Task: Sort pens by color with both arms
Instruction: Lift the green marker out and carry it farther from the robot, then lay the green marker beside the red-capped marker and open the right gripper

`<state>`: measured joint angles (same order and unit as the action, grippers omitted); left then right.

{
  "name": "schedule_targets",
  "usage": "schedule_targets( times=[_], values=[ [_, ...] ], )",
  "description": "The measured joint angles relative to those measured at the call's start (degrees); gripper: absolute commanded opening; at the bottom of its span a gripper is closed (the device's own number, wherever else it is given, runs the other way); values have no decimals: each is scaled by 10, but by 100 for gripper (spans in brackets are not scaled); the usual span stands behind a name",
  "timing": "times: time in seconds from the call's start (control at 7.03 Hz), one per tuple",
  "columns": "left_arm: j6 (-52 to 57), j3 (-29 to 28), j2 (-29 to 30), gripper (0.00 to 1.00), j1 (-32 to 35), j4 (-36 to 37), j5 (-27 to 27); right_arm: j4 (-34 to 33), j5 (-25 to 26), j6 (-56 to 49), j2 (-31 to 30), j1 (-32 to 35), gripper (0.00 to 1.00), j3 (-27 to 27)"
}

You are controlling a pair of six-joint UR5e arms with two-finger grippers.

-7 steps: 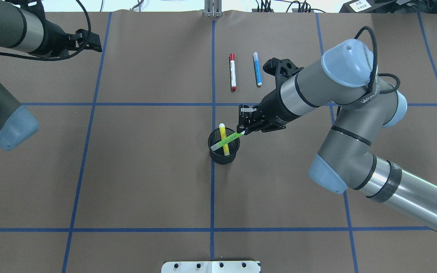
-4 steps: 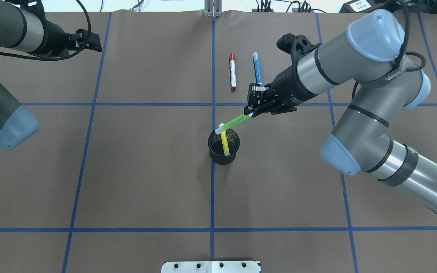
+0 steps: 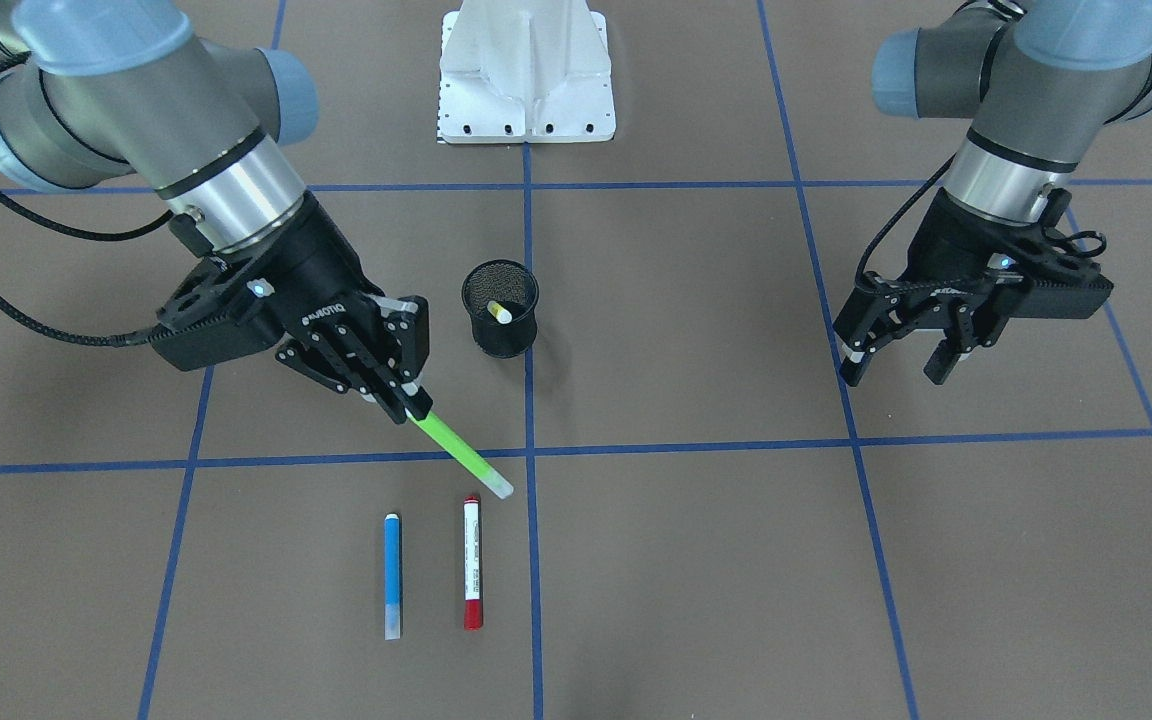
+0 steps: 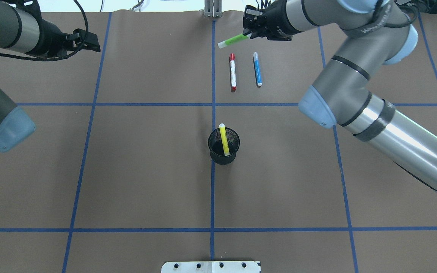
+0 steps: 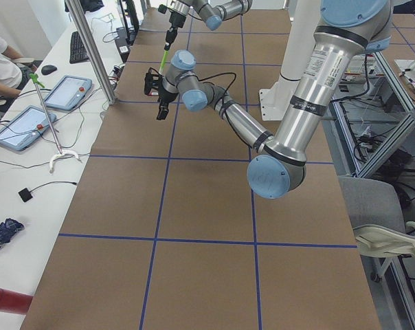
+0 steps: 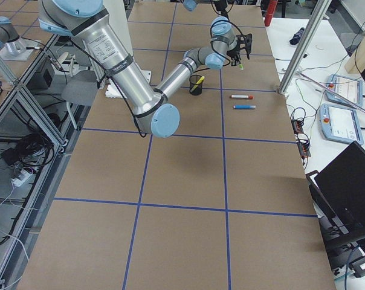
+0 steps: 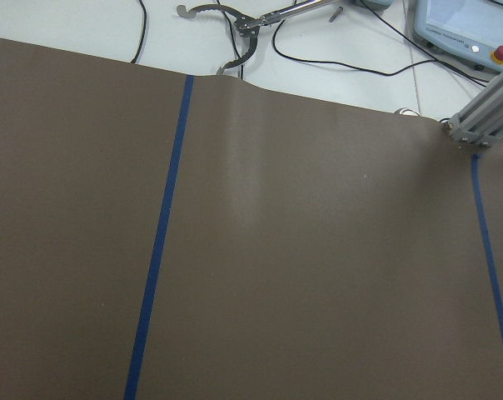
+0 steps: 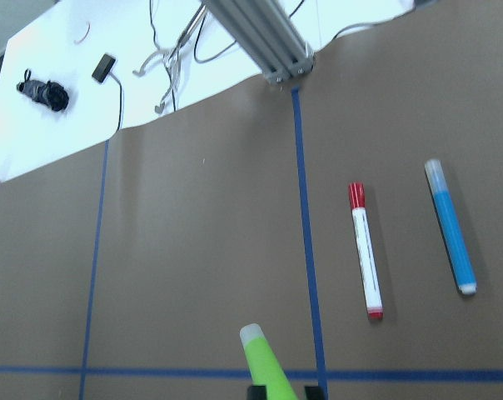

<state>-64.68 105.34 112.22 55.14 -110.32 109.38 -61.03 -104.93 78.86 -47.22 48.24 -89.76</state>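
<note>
I should use my right gripper to set the lime green pen down on the blue tape line (image 3: pixel 530 546) (image 8: pixel 312 260) next to the white pen.
My right gripper (image 4: pixel 249 34) is shut on the lime green pen (image 4: pixel 233 39) and holds it tilted in the air, just beyond the far ends of the white pen with red caps (image 4: pixel 233 72) and the blue pen (image 4: pixel 257 69). Those two lie side by side on the table. In the front view the right gripper (image 3: pixel 406 398) has the green pen (image 3: pixel 458 452) pointing down toward the red-capped pen (image 3: pixel 473 565). The yellow pen (image 4: pixel 224 139) stands in the black mesh cup (image 4: pixel 224 151). My left gripper (image 3: pixel 894 372) is open and empty, far from the pens.
The white pedestal base (image 3: pixel 526 75) stands at the robot's side of the table. Blue tape lines cross the brown table cover. An aluminium post (image 4: pixel 212 8) stands at the far edge near my right gripper.
My right gripper has lifted the green pen out of the cup and carried it away toward the far edge, past the red-capped and blue pens. The left arm has hardly moved.
</note>
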Motion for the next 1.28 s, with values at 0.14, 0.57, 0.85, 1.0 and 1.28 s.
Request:
schedule_targets(
  times=[0.14, 0.57, 0.85, 1.0, 1.28],
  values=[
    [-1, 2, -1, 99, 0, 0, 1, 0, 104, 1, 38, -32, 0, 51],
    [-1, 0, -1, 99, 1, 1, 1, 9, 389, 2, 97, -141, 0, 172],
    [0, -2, -1, 99, 2, 1, 1, 13, 458, 1, 105, -180, 0, 224],
    [0, -2, -1, 99, 3, 1, 2, 13, 471, 1, 107, -189, 0, 242],
    [0, -1, 0, 99, 4, 1, 2, 13, 483, -1, 110, -199, 67, 261]
  ],
)
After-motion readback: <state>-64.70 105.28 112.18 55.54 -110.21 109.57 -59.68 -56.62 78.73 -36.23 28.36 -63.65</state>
